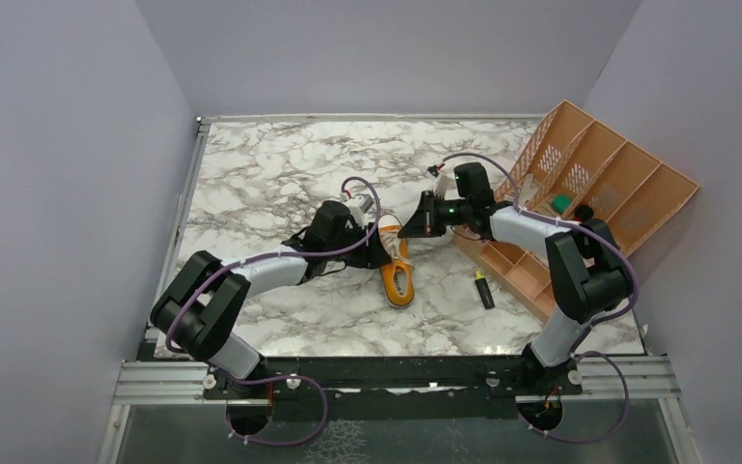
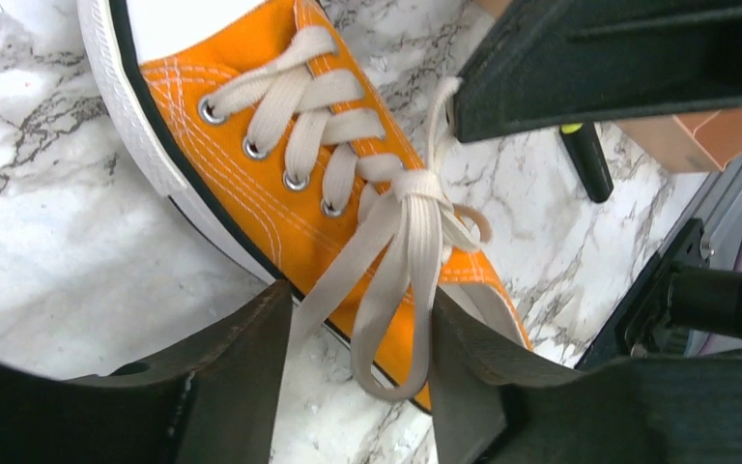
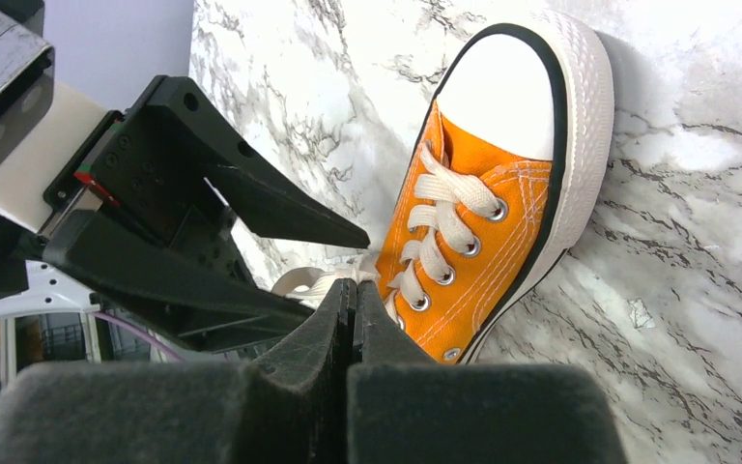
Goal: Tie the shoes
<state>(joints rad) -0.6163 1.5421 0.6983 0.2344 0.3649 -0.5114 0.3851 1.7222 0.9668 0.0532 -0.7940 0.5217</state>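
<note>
The lace loop is hanging loose between my left gripper's open fingers, so I will pinch the loop and pull it beside the shoe's heel [image 1: 371, 294], against my right gripper.
The orange sneaker [image 1: 399, 275] with white toe cap lies mid-table, toe pointing away from the arms. Its white laces [image 2: 401, 222] are knotted over the tongue. In the left wrist view a lace loop [image 2: 386, 348] hangs slack between the fingers [image 2: 242, 358] of my left gripper [image 2: 359, 295], which stands open around it without pinching. My right gripper [image 3: 356, 285] is shut at the knot, and a lace strand [image 2: 442, 106] runs from the knot up to its tip. From above, both grippers [image 1: 384, 253] [image 1: 408, 230] meet over the shoe's lacing.
A peach-coloured divided organizer [image 1: 599, 184] leans at the right, with a green item [image 1: 562, 203] in it. A black marker with a yellow tip [image 1: 484, 288] lies right of the shoe. Lilac walls close in the marble table [image 1: 271, 174].
</note>
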